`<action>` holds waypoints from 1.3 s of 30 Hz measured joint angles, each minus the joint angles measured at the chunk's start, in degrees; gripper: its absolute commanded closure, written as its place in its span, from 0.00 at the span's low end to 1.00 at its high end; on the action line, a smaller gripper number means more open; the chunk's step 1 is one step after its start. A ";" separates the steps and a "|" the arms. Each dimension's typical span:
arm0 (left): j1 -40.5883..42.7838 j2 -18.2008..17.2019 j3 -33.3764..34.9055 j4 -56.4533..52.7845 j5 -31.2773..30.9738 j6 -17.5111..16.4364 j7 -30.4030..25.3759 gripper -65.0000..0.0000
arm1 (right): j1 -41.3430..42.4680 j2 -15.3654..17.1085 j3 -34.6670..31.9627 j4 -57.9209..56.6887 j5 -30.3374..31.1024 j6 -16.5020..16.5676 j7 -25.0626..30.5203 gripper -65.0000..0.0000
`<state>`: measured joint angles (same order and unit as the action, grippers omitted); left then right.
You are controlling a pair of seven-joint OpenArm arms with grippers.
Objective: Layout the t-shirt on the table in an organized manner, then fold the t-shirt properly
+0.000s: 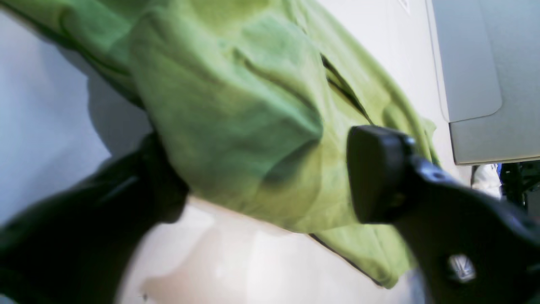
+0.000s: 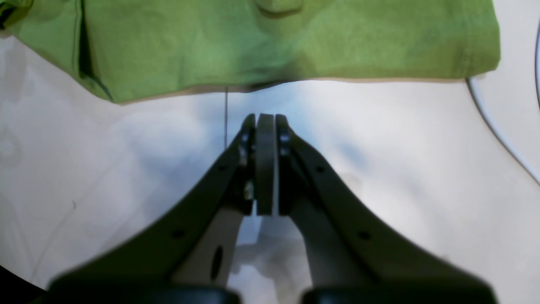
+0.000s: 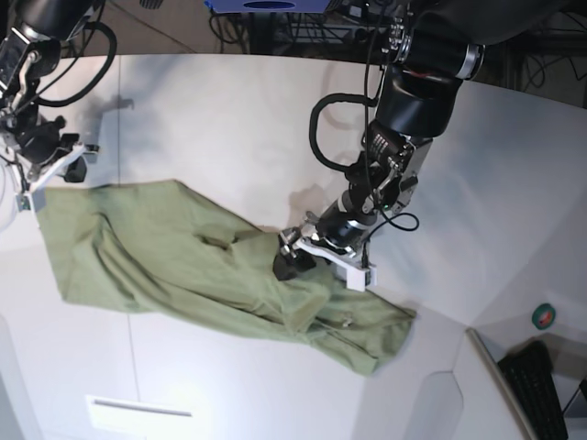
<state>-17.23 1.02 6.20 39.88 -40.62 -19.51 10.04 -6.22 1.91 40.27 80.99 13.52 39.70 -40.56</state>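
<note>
Next, my left gripper grabs the bulging fold (image 1: 222,195) by its edge and pulls it away to spread the t-shirt, as the t-shirt's middle lies bunched under it.
The olive-green t-shirt (image 3: 183,266) lies crumpled and slanted across the white table (image 3: 229,119). My left gripper (image 3: 292,261) is down on the shirt's middle. In the left wrist view its jaws stand apart (image 1: 265,177) with a bulging fold of the t-shirt (image 1: 228,118) between them; the right pad (image 1: 375,173) sits over the cloth. My right gripper (image 3: 32,188) hangs by the shirt's far left corner. In the right wrist view it is shut (image 2: 265,120) with nothing in it, just short of the t-shirt's edge (image 2: 270,46), above bare table (image 2: 400,169).
A thin dark seam (image 2: 226,118) runs under the shirt's edge. A grey panel (image 1: 485,84) stands past the shirt in the left wrist view. A keyboard (image 3: 541,390) and a round green-and-red object (image 3: 545,316) lie at the lower right. Cables hang at the back.
</note>
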 measured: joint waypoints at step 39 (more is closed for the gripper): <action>7.45 -4.61 -0.44 11.06 -0.15 0.15 4.94 0.15 | 0.83 0.09 -0.17 0.00 0.00 0.00 -0.02 1.00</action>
<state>-9.78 -3.60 5.76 50.94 -40.77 -19.35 14.98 -5.39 2.00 40.10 80.99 13.52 39.70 -40.58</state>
